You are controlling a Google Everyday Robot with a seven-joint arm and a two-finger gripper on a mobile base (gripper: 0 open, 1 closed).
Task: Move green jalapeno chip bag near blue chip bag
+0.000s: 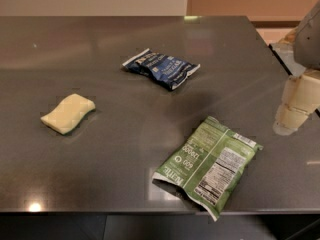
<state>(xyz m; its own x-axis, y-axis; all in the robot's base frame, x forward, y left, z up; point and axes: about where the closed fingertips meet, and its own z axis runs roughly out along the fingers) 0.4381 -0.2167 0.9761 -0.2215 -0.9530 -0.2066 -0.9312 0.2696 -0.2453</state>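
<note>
The green jalapeno chip bag is next. My gripper will go to the green jalapeno chip bag's far end, beyond its white nutrition label, and close there.
The green jalapeno chip bag [209, 166] lies flat near the table's front edge, right of centre, its white nutrition label facing up and one corner hanging over the edge. The blue chip bag [162, 68] lies farther back, near the middle of the table, well apart from the green bag. My gripper [296, 106] hangs at the right edge of the view, above the table's right side, to the right of and slightly behind the green bag. It touches neither bag.
A pale yellow sponge [68, 113] lies on the left part of the dark grey table [100, 54]. The table's front edge runs just below the green bag and its right edge passes under the gripper.
</note>
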